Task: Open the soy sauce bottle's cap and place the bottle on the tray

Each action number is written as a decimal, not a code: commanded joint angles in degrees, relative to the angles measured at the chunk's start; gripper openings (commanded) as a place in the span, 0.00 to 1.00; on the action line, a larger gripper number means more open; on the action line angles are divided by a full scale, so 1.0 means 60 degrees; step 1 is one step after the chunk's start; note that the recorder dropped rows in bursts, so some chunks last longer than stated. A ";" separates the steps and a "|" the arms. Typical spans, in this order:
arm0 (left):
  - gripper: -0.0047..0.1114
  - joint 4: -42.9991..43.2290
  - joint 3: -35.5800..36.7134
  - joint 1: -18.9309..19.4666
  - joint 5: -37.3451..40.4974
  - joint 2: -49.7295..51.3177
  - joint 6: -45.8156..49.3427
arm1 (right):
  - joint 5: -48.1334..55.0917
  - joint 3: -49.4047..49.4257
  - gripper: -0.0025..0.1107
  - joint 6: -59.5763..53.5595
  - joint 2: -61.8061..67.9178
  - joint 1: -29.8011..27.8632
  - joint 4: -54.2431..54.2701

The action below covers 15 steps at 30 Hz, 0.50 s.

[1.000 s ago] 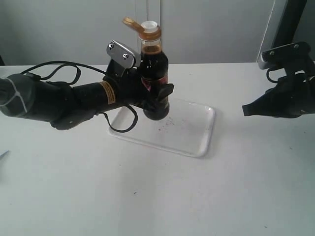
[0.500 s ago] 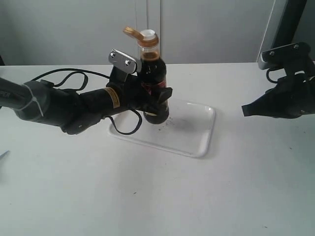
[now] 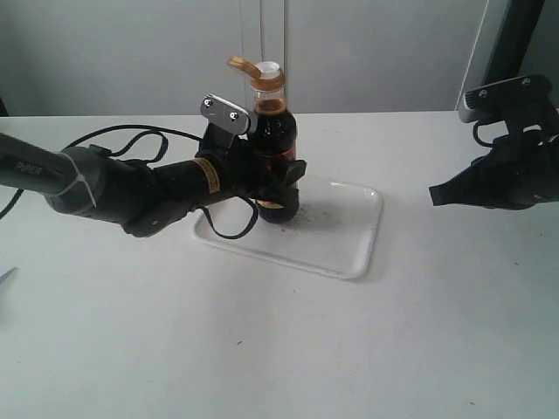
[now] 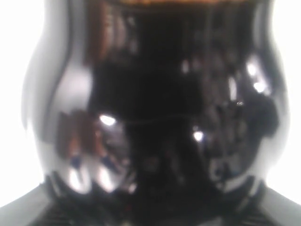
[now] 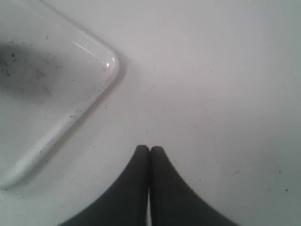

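Next, I release the soy sauce bottle from my left gripper, upright on the middle of the white tray (image 3: 286, 226). The bottle is now close to the tray's middle.
The soy sauce bottle (image 3: 275, 140) is held upright close to the middle of the white tray (image 3: 349, 240). My left gripper (image 3: 278, 188) is shut on the bottle's lower body. Whether the bottle's base touches the tray I cannot tell. The orange-brown cap (image 3: 242, 64) is flipped back on its hinge, so the white spout (image 3: 268, 68) is bare. In the left wrist view the dark bottle (image 4: 155, 117) fills the picture. My right gripper (image 3: 434, 195) hangs shut and empty over the table, right of the tray. Its closed tips (image 5: 149, 149) sit near a tray corner (image 5: 106, 66).
Black cables (image 3: 131, 135) loop off the left arm over the table behind it. A dark upright post (image 3: 515, 39) stands at the back right, behind the right arm. The tray bottom (image 5: 28, 70) carries dark specks.
My left arm has lowered the bottle toward the tray, still gripping it, with the cap still open. The right arm has not moved.
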 commanded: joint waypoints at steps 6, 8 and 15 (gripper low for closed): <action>0.04 -0.0162 -0.0218 -0.0334 -0.0553 -0.0219 0.0464 | -0.0042 0.0031 0.02 -0.0054 -0.0017 -0.0096 0.0051; 0.04 -0.0162 -0.0218 -0.0334 -0.0553 -0.0219 0.0464 | -0.0042 0.0031 0.02 -0.0054 -0.0017 -0.0096 0.0051; 0.04 -0.0127 -0.0218 -0.0334 -0.0504 -0.0219 0.0464 | -0.0027 0.0031 0.02 -0.0054 -0.0017 -0.0096 0.0051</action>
